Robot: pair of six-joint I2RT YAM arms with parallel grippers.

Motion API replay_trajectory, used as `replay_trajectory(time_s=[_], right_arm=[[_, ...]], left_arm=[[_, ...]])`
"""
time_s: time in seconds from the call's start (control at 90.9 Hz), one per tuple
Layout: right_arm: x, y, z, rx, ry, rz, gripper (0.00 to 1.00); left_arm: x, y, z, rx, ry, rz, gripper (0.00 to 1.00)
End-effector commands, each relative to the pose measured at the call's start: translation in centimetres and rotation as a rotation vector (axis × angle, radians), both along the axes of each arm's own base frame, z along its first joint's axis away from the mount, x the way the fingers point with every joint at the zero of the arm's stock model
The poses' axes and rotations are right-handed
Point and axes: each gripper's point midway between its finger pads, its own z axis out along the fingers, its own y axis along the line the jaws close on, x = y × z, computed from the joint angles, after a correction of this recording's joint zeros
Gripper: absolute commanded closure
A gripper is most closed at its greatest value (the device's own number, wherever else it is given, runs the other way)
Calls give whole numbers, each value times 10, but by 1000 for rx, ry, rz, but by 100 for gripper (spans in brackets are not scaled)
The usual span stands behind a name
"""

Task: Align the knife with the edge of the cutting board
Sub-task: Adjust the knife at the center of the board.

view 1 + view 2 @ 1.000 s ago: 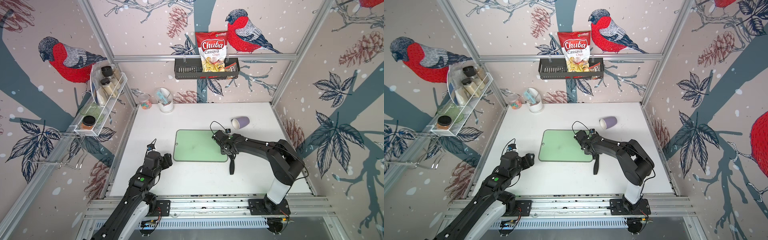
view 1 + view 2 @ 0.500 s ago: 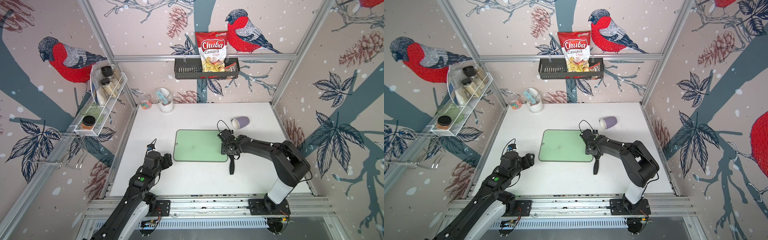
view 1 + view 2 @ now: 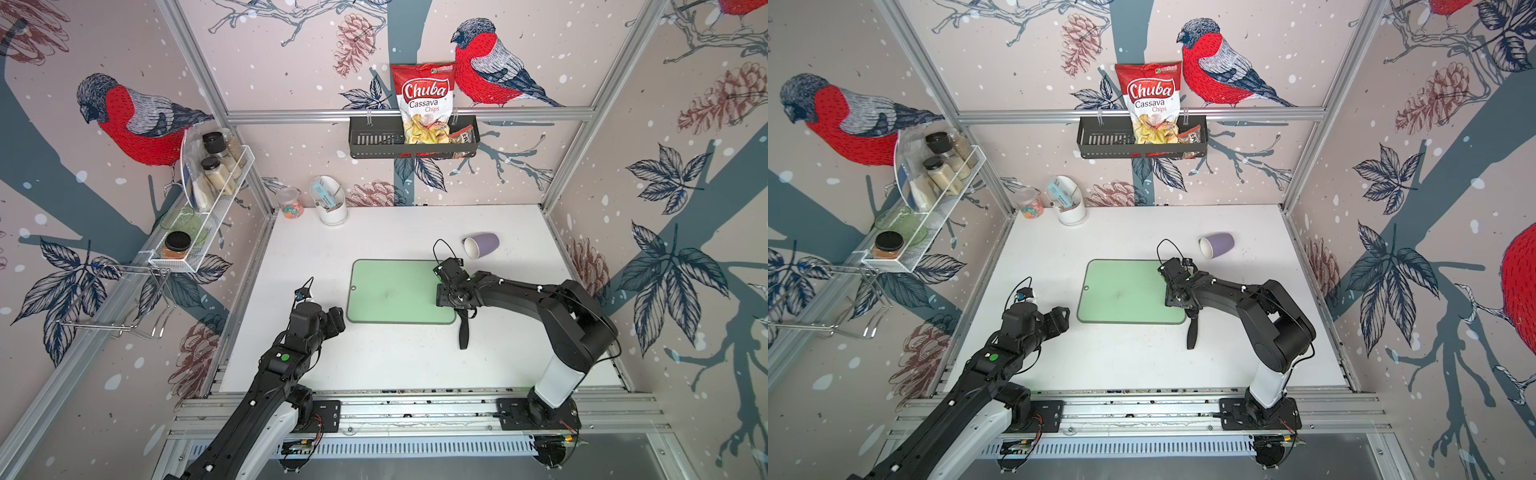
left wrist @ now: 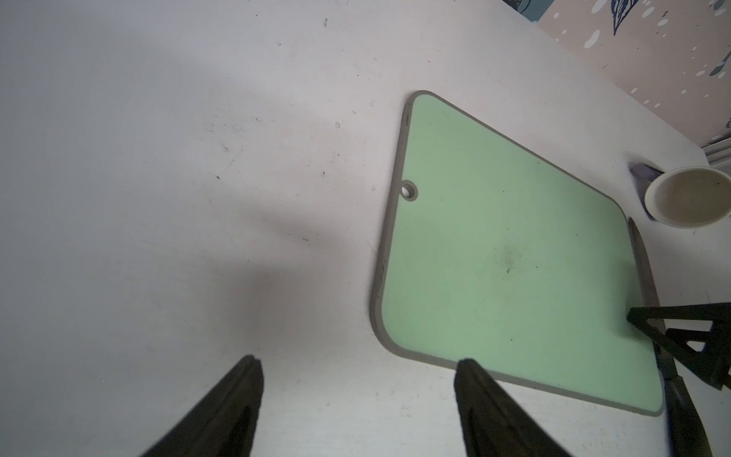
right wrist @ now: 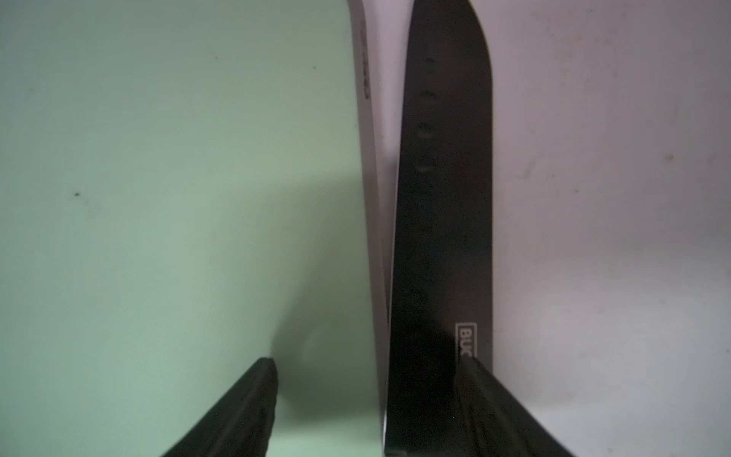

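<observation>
My right gripper straddles the knife's blade and the cutting board's edge, and the blade's tip slants off the cutting board's edge, so next I take the knife by its handle (image 3: 464,332).
The pale-green cutting board (image 3: 395,291) (image 3: 1125,291) lies flat at the table's middle. The black knife (image 3: 462,332) (image 3: 1192,332) lies on the table along the board's right short edge, handle toward the front. In the right wrist view its blade (image 5: 443,198) runs parallel to the board's grey rim (image 5: 370,158) with a thin gap. My right gripper (image 3: 445,296) (image 5: 366,364) is open above that edge, one finger over the board and the other over the blade. My left gripper (image 3: 337,320) (image 4: 358,364) is open and empty, off the board's near left corner (image 4: 514,257).
A purple cup (image 3: 482,245) (image 4: 688,198) lies on its side behind the board's right end. A white holder (image 3: 332,208) and a candy jar (image 3: 291,204) stand at the back left. A wire shelf (image 3: 208,208) hangs on the left wall, a black basket (image 3: 374,141) on the back wall.
My right gripper has shifted slightly toward the board's right edge and its jaws have spread wider. The knife, the board and the left arm have not moved.
</observation>
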Motion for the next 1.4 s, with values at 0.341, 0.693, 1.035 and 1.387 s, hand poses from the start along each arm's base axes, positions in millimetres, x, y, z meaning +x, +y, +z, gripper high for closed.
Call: replay_trajectory(time_s=[0.341,0.693,1.035,1.387], right_arm=[[-42,-28,-8,-88,110,-15,26],[-71,-39,23,-154,56,23,29],[-98,-29,-2,-140,97,34,39],[-104,-29,-28,-62,149,-7,67]], left_arm=[[5,-3,6,-6,-27,-10,21],[4,-5,4,-10,-18,-20,21],[2,-4,5,-18,-24,-18,22],[1,-4,5,-18,-25,-19,21]])
